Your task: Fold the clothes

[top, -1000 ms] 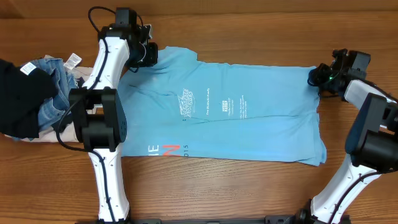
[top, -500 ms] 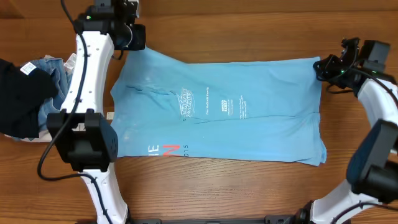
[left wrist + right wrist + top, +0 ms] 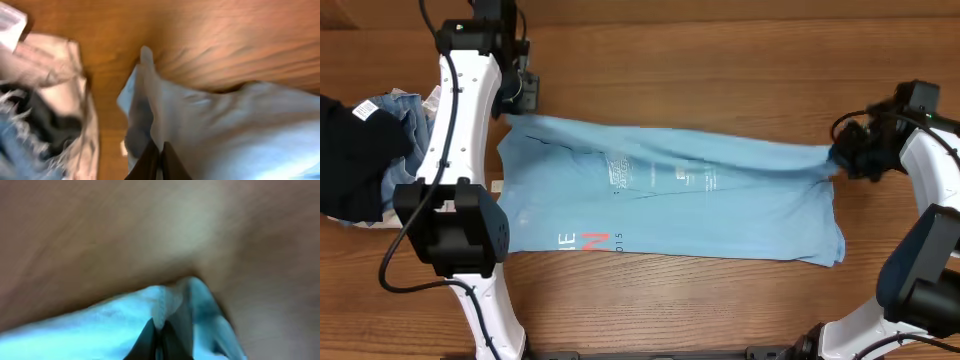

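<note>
Next, I release the held corner with my left gripper on the shirt's side edge (image 3: 517,189) nearest the garment pile, behind the printed letters.
The clothes are a light-blue T-shirt (image 3: 670,205) spread across the middle of the wooden table, with white print and white-and-red letters near its front left. Its far edge is lifted and pulled toward the front, forming a taut fold between the two grippers. My left gripper (image 3: 516,100) is shut on the shirt's far left corner (image 3: 150,95), the dark fingers (image 3: 150,162) pinching the cloth. My right gripper (image 3: 842,158) is shut on the far right corner (image 3: 170,300), with cloth squeezed between its fingertips (image 3: 145,340).
A pile of other garments (image 3: 375,150), dark, denim and beige, lies at the left table edge beside the left arm; it also shows in the left wrist view as a pile of cloth (image 3: 45,115). Bare wood (image 3: 700,60) stretches behind the shirt.
Both grippers have lifted the shirt's far edge and carried it toward the front, so a narrow strip now folds over along the far side. The right gripper moved forward and down.
</note>
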`<state>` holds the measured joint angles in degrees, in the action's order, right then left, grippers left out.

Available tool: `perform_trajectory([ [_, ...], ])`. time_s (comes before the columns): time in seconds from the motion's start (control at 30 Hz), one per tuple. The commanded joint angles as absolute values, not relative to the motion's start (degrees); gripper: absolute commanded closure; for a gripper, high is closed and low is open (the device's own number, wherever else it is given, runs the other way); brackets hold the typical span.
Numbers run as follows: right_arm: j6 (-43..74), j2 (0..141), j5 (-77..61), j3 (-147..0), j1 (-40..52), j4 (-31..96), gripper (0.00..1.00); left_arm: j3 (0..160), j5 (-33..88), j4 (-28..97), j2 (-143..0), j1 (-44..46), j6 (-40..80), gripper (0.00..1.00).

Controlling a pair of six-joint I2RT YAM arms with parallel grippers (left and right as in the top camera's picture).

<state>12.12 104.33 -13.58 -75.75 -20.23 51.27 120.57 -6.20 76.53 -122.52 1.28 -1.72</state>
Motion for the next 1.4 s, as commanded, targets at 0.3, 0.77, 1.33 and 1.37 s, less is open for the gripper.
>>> perform_trajectory([
  [0.3,15.6,103.0,-2.6,-76.2,-20.3,55.9,0.96,120.9,-9.0,88.7,-122.5,-4.4,-1.7,0.85],
  [0.77,15.9,103.0,-0.4,-76.2,-20.3,60.8,0.69,120.8,-7.4,91.6,-122.5,-4.5,-1.0,0.94],
  [1.33,2.2,99.3,-32.8,-83.2,-20.2,61.5,0.51,125.2,3.0,96.1,-114.0,-4.5,-0.2,0.78],
  [1.37,0.5,98.2,-37.0,-83.2,-20.2,61.5,0.49,125.2,3.2,96.4,-111.9,-4.5,-0.2,0.78],
])
